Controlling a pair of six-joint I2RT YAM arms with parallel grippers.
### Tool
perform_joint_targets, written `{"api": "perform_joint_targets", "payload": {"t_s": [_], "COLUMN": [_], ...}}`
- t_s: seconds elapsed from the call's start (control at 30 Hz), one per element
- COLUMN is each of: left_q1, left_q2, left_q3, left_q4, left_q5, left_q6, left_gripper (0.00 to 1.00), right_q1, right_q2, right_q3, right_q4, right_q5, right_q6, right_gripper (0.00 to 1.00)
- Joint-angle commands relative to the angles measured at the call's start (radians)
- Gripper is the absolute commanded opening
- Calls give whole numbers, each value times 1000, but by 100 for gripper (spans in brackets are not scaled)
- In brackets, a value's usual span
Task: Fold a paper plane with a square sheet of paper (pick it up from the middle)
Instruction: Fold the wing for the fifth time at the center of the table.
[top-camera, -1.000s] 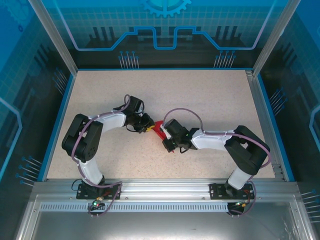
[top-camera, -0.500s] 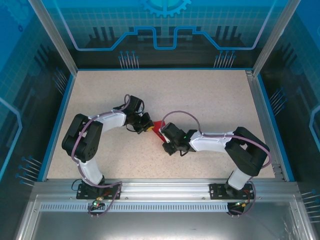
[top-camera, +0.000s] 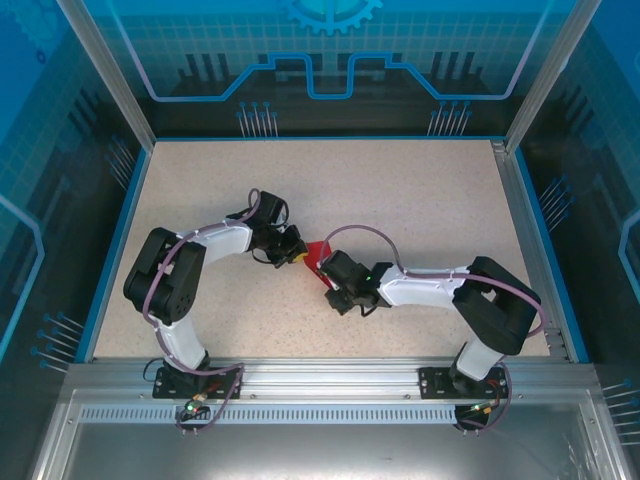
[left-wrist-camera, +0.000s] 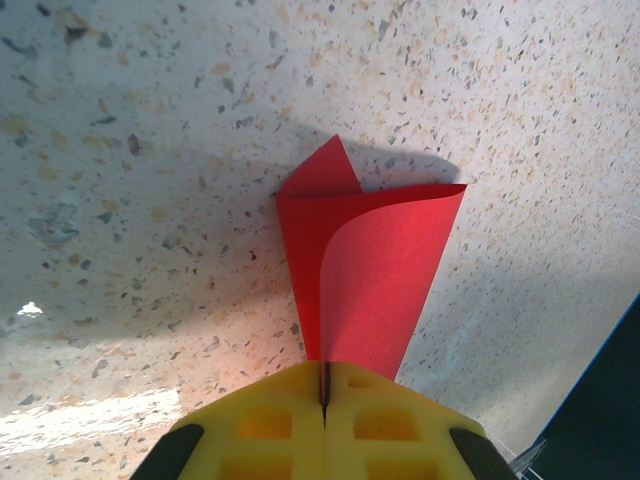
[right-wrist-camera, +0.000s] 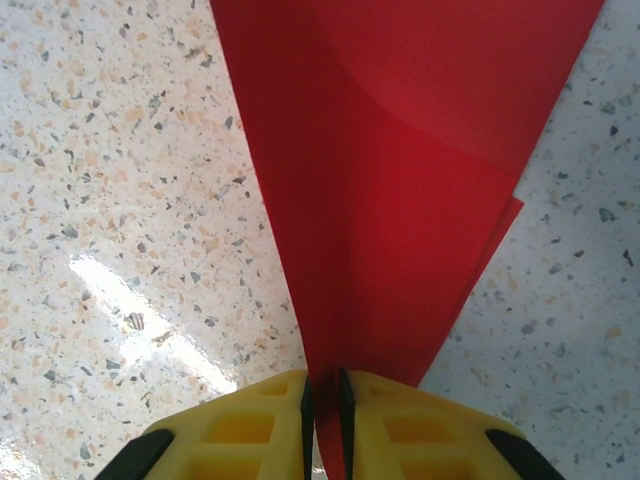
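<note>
My right gripper needs to open and pinch the fold closer to the paper's middle (right-wrist-camera: 303, 285) first, because it holds the folded paper near its narrow tip.
The square sheet of paper (top-camera: 318, 253) is bright red and folded into a pointed, tapering shape, held between both arms above the middle of the table. My left gripper (top-camera: 299, 253) comes at it from the left. In the left wrist view the yellow fingers (left-wrist-camera: 265, 420) of the left gripper (left-wrist-camera: 324, 388) are shut on the paper near its wide end, where one flap curls over. My right gripper (top-camera: 327, 272) presses on the other end from the near right. In the right wrist view the right gripper (right-wrist-camera: 324, 400) is partly open on the paper's (right-wrist-camera: 390, 190) layered fold.
The speckled beige table (top-camera: 420, 200) is framed by blue rims and dark, blue-patterned enclosure walls. A metal rail (top-camera: 320, 375) with both arm bases runs along the near edge. Bare tabletop lies around the two arms.
My right wrist has shifted slightly left and toward the near edge along the paper. The left arm has stayed in place, its jaws pressed fully together on the paper.
</note>
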Motion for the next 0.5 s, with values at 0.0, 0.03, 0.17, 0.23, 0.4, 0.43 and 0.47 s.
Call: {"api": "perform_joint_targets", "payload": {"t_s": [0.0, 0.03, 0.17, 0.23, 0.4, 0.43, 0.47], "left_q1": [-4, -3, -4, -4, -4, -4, -4], "left_q2": [-1, -1, -4, -4, -5, -7, -7], "left_q3": [16, 15, 16, 16, 18, 20, 21], "left_q4": [-22, -23, -21, -21, -24, -26, -26], "left_q5": [-11, -10, -10, -8, -8, -7, -8], "left_q6": [2, 3, 1, 1, 3, 2, 2], "left_gripper": [0, 0, 0, 0, 0, 0, 0], "right_q1": [13, 14, 15, 14, 15, 16, 16], "right_q2": [-21, -20, -19, -19, -20, -23, -28], "right_q3": [-16, -19, -23, -26, -30, -32, -36], "right_q4": [-32, -32, -36, -34, -29, -28, -27], "right_q5": [18, 19, 28, 31, 22, 23, 25], "right_q6": [24, 27, 32, 35, 35, 38, 38], "right_gripper": [17, 17, 18, 18, 11, 10, 9]}}
